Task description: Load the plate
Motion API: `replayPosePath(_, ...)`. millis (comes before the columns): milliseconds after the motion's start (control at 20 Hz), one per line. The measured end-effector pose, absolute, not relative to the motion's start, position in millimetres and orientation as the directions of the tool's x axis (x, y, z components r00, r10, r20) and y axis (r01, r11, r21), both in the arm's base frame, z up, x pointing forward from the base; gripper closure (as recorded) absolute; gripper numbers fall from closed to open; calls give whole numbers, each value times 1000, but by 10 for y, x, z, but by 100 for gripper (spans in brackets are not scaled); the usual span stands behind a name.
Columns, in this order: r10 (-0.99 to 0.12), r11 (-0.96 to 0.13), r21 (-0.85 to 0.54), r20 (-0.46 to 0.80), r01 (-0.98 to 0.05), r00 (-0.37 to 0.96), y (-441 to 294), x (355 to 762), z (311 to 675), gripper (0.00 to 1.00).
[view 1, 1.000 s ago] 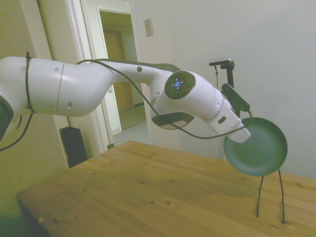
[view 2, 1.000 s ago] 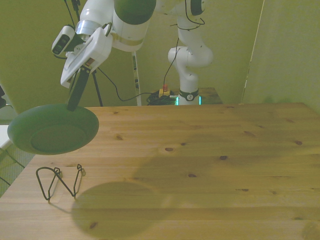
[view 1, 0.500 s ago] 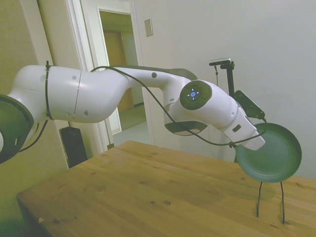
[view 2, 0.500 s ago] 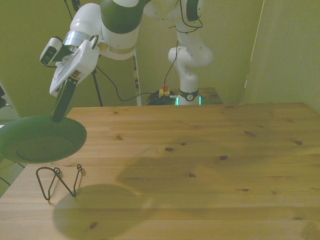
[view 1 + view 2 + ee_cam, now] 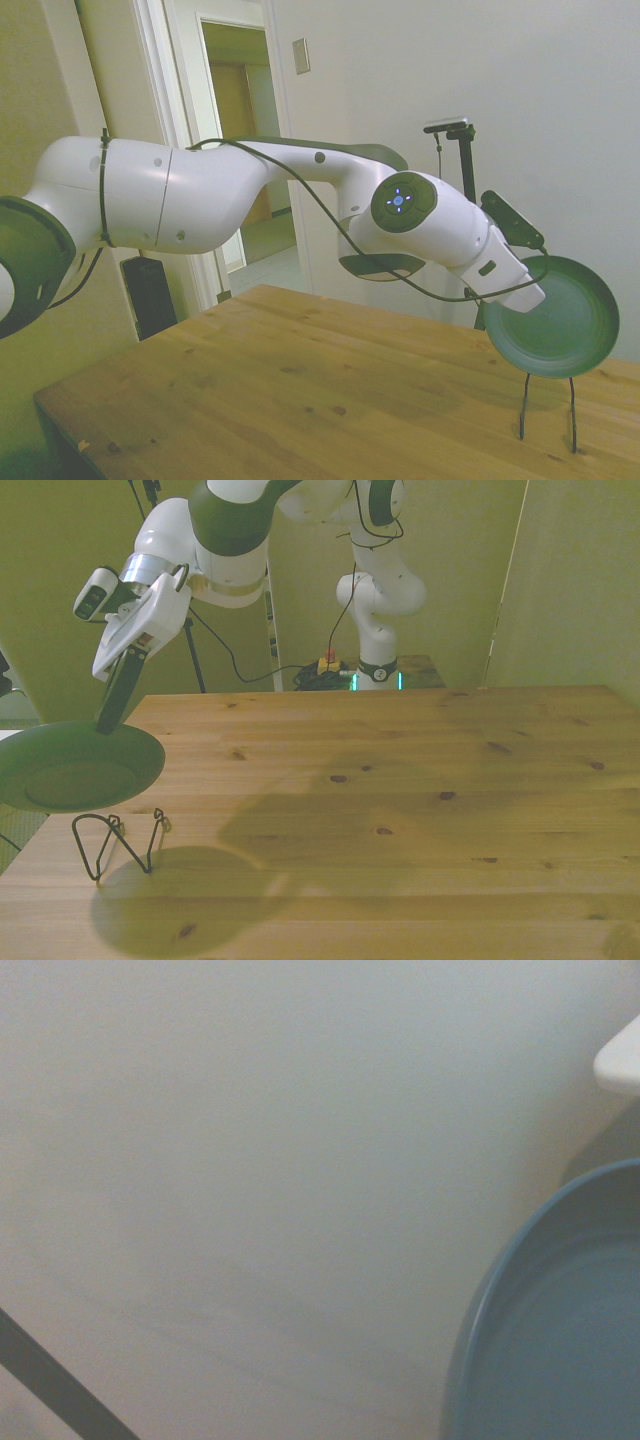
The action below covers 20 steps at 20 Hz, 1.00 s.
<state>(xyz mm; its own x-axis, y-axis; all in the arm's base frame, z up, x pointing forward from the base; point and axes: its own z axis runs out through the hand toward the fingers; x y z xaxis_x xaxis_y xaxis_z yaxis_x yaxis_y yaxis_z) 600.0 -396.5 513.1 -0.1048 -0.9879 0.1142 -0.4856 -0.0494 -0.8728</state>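
Observation:
The robot's gripper will release the dark green plate, still tilted just above the rack, between the upright wires of the thin black wire rack [image 5: 88,812].
The dark green plate [image 5: 555,320] [image 5: 75,768] hangs tilted in the air, held by its rim in my gripper [image 5: 540,292] [image 5: 108,720], which is shut on it. It hovers just above a thin black wire rack [image 5: 547,405] [image 5: 118,842] that stands near the table corner at the front view's left. The plate's lower edge is a little above the rack's wires and apart from them. In the wrist view, part of the plate [image 5: 560,1330] fills one corner against a pale wall.
The wooden table [image 5: 400,810] [image 5: 300,390] stretches broadly toward the front view's right of the rack. The plate overhangs the table's edge at the front view's left. A doorway [image 5: 245,150] stands behind the arm in the side view.
The arm has carried the plate farther toward the front view's left and lower, bringing it over the wire rack. The grip on the rim is unchanged.

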Motion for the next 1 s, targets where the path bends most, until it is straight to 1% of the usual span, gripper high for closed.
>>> replayPosePath(150, -989, -55, -886, 113, -461, -99, -4141, 5960, 5017, 100)
replayPosePath(500, -996, -60, -916, 83, -396, -42, -4546, 5699, 4793, 100)
replayPosePath(1000, -997, -10, -956, 30, -293, -65, -4252, 5604, 4388, 100)
